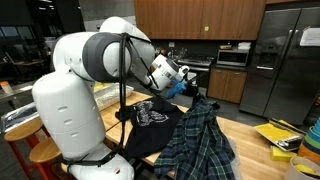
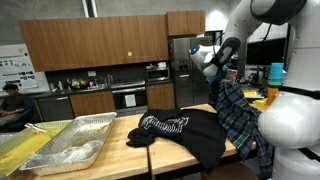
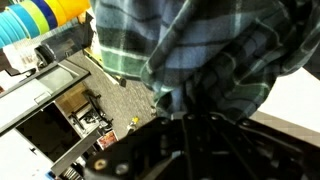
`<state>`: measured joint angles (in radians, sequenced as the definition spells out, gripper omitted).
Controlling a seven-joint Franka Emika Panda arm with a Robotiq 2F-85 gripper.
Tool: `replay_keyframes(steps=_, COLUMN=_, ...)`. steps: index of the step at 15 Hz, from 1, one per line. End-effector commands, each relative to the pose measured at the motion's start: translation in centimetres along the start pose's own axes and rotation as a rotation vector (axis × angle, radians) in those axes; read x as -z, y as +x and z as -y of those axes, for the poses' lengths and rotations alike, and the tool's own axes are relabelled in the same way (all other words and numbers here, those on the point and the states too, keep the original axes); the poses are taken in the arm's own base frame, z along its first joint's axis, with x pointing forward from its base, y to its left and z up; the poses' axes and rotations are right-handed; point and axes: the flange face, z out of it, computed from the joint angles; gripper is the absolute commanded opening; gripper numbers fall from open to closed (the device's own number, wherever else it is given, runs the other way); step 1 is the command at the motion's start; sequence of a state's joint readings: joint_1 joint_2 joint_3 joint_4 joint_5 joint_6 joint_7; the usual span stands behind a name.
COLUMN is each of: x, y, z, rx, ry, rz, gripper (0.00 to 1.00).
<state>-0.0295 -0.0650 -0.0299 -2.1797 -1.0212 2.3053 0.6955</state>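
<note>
The green plaid flannel shirt will drop from my gripper over the black shirt on the wooden table (image 1: 161, 134).
My gripper (image 1: 192, 88) (image 2: 218, 76) is shut on a dark green plaid flannel shirt (image 1: 205, 140) (image 2: 238, 118) and holds its top raised above the wooden table (image 2: 125, 155). The shirt hangs down from the jaws, its lower part draped on the table. In the wrist view the plaid shirt (image 3: 215, 50) fills the frame right in front of the jaws (image 3: 190, 112). A black shirt with a white print (image 1: 152, 118) (image 2: 172, 128) lies flat on the table next to the plaid one.
Metal foil trays (image 2: 70, 145) (image 1: 25, 115) sit at one end of the table. Yellow and other small items (image 1: 280, 138) lie at the other end. Kitchen cabinets, an oven and a steel fridge (image 1: 285, 60) stand behind. A seated person (image 2: 10, 100) is at the far side.
</note>
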Motion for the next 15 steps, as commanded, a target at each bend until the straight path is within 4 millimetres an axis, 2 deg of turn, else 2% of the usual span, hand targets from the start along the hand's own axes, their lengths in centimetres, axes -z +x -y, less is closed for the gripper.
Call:
replay_keyframes(steps=1, x=5.6, y=2.5, z=-1.6, rx=-0.012, ry=-0.023, rz=-0.077, gripper=0.01)
replay_keyframes(steps=4, x=10.5, y=4.1, z=-2.4, rx=-0.021, ry=-0.048, rz=-0.144, gripper=0.01)
replay_keyframes(steps=8, x=17.0, y=5.4, z=-1.6, rx=0.001, ry=-0.081, rz=-0.239, gripper=0.01)
replay_keyframes(steps=11, x=21.1, y=5.8, z=0.7, rx=0.042, ry=-0.085, rz=-0.294, gripper=0.01)
replay_keyframes(steps=15, x=24.4, y=5.6, z=5.8, rx=0.148, ry=-0.062, rz=-0.323, gripper=0.01)
